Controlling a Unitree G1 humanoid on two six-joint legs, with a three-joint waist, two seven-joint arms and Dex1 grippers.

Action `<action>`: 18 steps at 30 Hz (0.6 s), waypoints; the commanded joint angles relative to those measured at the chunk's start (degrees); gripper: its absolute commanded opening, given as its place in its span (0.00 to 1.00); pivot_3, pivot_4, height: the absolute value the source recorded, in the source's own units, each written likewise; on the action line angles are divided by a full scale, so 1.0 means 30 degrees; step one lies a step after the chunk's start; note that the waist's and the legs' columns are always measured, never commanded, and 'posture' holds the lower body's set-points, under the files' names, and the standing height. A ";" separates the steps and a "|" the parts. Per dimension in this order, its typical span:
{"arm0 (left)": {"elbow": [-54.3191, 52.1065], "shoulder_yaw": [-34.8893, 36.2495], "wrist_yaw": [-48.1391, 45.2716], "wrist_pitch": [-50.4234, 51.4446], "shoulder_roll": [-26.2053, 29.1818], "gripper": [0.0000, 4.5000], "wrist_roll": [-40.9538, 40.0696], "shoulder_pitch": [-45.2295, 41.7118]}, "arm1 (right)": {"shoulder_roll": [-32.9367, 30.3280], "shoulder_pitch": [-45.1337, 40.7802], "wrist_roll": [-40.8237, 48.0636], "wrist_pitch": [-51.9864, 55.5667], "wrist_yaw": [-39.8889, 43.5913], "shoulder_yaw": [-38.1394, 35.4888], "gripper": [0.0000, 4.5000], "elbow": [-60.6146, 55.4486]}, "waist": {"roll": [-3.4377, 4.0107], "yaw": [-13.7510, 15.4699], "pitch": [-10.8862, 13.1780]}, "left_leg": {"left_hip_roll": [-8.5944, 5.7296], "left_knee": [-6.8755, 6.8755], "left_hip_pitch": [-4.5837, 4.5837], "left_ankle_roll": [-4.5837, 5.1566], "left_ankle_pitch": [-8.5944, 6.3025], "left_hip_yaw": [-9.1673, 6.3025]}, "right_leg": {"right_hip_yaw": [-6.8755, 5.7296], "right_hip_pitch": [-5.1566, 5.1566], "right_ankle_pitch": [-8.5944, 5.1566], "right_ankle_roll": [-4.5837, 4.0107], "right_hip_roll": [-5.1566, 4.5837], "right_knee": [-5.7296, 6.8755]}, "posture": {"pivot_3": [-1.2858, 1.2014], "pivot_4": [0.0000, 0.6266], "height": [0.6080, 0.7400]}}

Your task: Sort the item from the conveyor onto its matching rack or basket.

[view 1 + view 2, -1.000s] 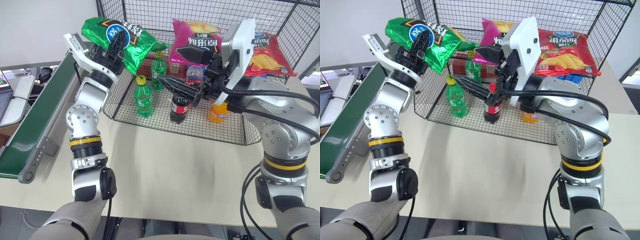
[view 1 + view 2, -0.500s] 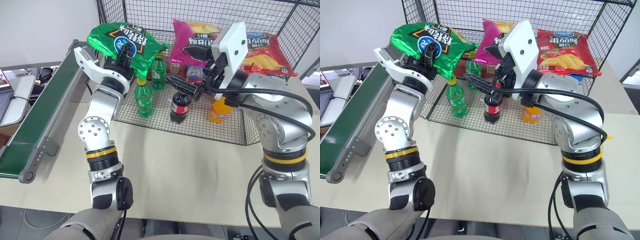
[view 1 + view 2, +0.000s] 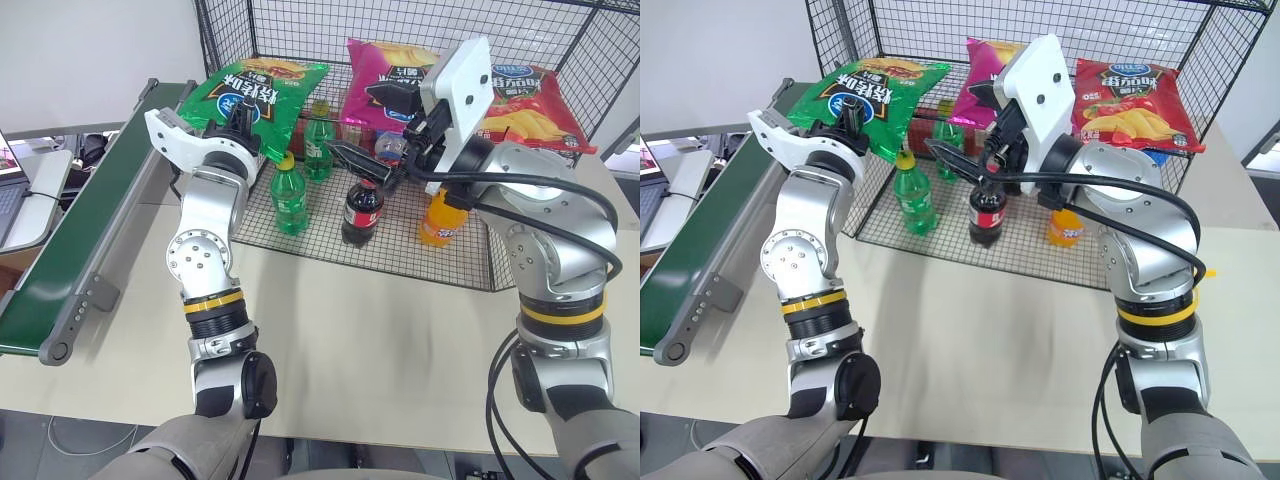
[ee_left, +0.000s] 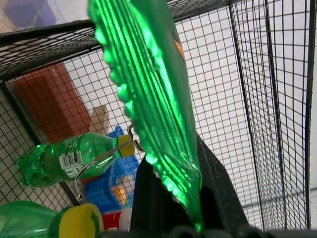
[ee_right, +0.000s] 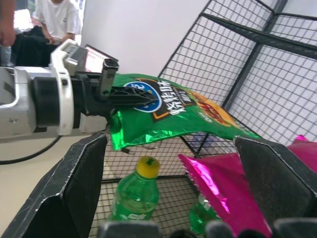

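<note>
My left gripper will let go of the green crisp bag on the shelf [image 3: 295,91], next to the magenta bag and behind the green bottles.
The item, a shiny green crisp bag [image 3: 255,92] with a blue oval logo, is pinched at its near edge by my left gripper [image 3: 240,122], which is shut on it. The bag lies nearly flat over the front left corner of the rack [image 3: 495,272], a black wire cage, just above a green bottle [image 3: 287,195]. The left wrist view shows the bag's edge [image 4: 158,99] between the black fingers [image 4: 153,198]. My right gripper [image 3: 368,128] stands open inside the cage, right of the bag, holding nothing. The conveyor [image 3: 80,230] runs along the left.
On the cage's shelf lie a magenta bag [image 3: 390,70] and a red bag [image 3: 530,100]. On its floor stand a second green bottle [image 3: 318,150], a cola bottle [image 3: 360,215] and an orange bottle [image 3: 438,218]. A person [image 5: 54,20] stands far behind.
My left gripper has swung right and slightly down with the green bag, rolling it from tilted to nearly flat over the cage corner. The right gripper has edged forward, still open.
</note>
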 commanded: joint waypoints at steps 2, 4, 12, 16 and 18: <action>-0.0388 -0.0872 -0.0113 -0.0116 -0.0504 0.01 -0.0159 -0.0891 | 0.0491 -0.0966 -0.0491 -0.0530 -0.1190 -0.0971 1.00 0.0022 | 0.0000 -0.0001 0.0000 | 0.0000 0.0000 0.0000 -0.0010 0.0006 0.0002 | 0.0004 0.0000 0.0000 0.0000 0.0000 0.0000 | 0.52 0.24 1.00; -0.0339 -0.0970 0.0011 -0.0283 -0.0538 0.01 -0.0192 -0.1117 | 0.0775 -0.1298 -0.0658 -0.0609 -0.1763 -0.1259 1.00 0.0293 | 0.0000 0.0005 0.0000 | 0.0000 0.0000 -0.0002 -0.0017 0.0010 0.0001 | 0.0003 -0.0001 0.0000 -0.0001 0.0002 0.0001 | 0.52 0.24 1.00; 0.1618 -0.0854 -0.0127 -0.1655 -0.0665 0.01 0.0483 -0.2339 | 0.0833 -0.1664 -0.1128 -0.0558 -0.2332 -0.1448 1.00 0.0409 | 0.0000 0.0105 0.0000 | -0.0011 0.0000 -0.0002 -0.0018 0.0011 0.0008 | 0.0018 -0.0001 0.0000 0.0000 0.0001 -0.0004 | 0.52 0.24 1.00; 0.3391 -0.0635 -0.0926 -0.2078 -0.0385 0.01 0.0560 -0.3021 | 0.0866 -0.1510 -0.1178 -0.0521 -0.2372 -0.1394 1.00 0.0256 | 0.0000 0.0119 0.0000 | -0.0010 0.0000 -0.0004 -0.0018 0.0012 0.0008 | 0.0017 -0.0001 0.0000 0.0000 0.0006 -0.0004 | 0.52 0.24 1.00; 0.4012 -0.0615 -0.1299 -0.2018 -0.0179 0.01 0.0626 -0.3278 | 0.0880 -0.1440 -0.1158 -0.0440 -0.2397 -0.1393 1.00 0.0123 | 0.0000 0.0119 0.0000 | -0.0014 0.0000 -0.0006 -0.0018 0.0012 0.0009 | 0.0017 -0.0001 0.0000 0.0000 0.0005 -0.0008 | 0.52 0.24 1.00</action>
